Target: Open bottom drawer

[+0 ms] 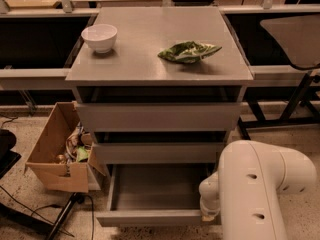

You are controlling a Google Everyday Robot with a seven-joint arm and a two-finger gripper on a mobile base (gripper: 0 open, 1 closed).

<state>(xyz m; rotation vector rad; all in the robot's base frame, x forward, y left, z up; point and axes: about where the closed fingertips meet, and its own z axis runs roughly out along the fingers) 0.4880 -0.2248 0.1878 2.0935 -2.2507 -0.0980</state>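
The bottom drawer is partly out, my gripper behind its front edge; I need to open, grab the front's near corner point(198, 218) and pull farther.
The bottom drawer point(150, 217) is the lowest of three grey handleless drawers in a grey cabinet point(159, 73). It stands pulled out toward me, and its shallow grey tray interior shows and holds nothing I can see. The middle drawer point(159, 153) and the top drawer point(159, 116) above it are pushed in. My gripper point(209, 214) is at the right end of the bottom drawer's front, low down, mostly hidden behind my white arm point(260, 189).
A white bowl point(99, 37) and a green crumpled bag point(188, 51) lie on the cabinet top. An open cardboard box point(57, 151) with several items stands on the floor at the left. Cables and a black stand leg point(62, 216) lie at the lower left. Table legs point(295, 101) stand at the right.
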